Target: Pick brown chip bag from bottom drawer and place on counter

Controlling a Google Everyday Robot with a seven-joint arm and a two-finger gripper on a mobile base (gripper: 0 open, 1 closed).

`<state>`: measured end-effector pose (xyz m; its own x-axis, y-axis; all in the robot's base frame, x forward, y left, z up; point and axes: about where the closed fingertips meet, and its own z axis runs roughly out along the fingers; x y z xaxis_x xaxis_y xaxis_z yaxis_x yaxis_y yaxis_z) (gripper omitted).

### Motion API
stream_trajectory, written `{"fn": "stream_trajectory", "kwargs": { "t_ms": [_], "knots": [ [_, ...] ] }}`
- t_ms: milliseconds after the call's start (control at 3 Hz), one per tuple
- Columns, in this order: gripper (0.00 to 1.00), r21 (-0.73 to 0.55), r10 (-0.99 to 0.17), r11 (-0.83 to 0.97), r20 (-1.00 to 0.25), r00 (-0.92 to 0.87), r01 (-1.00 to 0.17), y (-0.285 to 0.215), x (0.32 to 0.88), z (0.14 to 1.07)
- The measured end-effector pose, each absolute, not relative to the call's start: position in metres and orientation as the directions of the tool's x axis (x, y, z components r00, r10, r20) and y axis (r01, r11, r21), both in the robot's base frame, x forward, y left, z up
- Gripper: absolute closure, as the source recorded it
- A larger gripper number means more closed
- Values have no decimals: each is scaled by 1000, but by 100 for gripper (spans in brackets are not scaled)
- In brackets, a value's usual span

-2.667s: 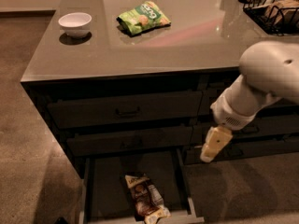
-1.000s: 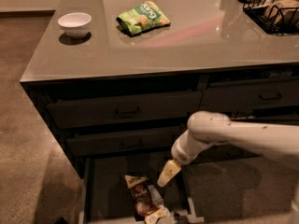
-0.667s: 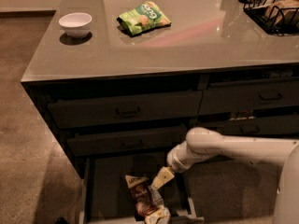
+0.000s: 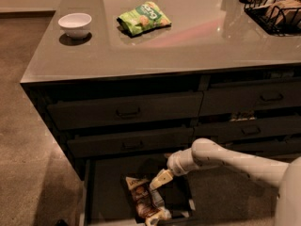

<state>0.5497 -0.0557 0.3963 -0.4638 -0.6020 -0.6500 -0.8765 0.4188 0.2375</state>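
Next, my gripper will go to the brown chip bag's upper end (image 4: 136,182), nearest the closed drawers, and close there.
The bottom drawer (image 4: 106,192) is pulled open under the counter (image 4: 197,41). The brown chip bag (image 4: 141,199) lies inside it, dark brown with cream ends, running from the middle toward the front. My gripper (image 4: 159,180) reaches down into the drawer from the right on a white arm. It hangs just above the right side of the bag's upper end. I cannot tell whether it touches the bag.
A white bowl (image 4: 75,25) and a bright green snack bag (image 4: 143,18) sit on the counter's left half. A black wire basket (image 4: 275,8) stands at the back right. Two closed upper drawers with dark handles (image 4: 128,112) sit above the open one. Brown concrete lies to the left.
My arm has swung from right of the drawers down and left, lowering the gripper into the open bottom drawer over the brown chip bag. The bag has not moved.
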Motion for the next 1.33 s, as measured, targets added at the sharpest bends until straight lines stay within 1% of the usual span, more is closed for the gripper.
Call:
{"fn": "stream_trajectory", "kwargs": {
  "t_ms": [333, 667, 1000, 1333],
  "knots": [
    [0, 250, -606, 424, -636, -478, -871, -54, 554, 387],
    [0, 166, -648, 384, -652, -393, -908, -51, 564, 327],
    [0, 110, -673, 338, -666, -322, -935, -46, 563, 289],
    [0, 128, -688, 295, -659, -303, -947, -26, 558, 243]
  ]
}}
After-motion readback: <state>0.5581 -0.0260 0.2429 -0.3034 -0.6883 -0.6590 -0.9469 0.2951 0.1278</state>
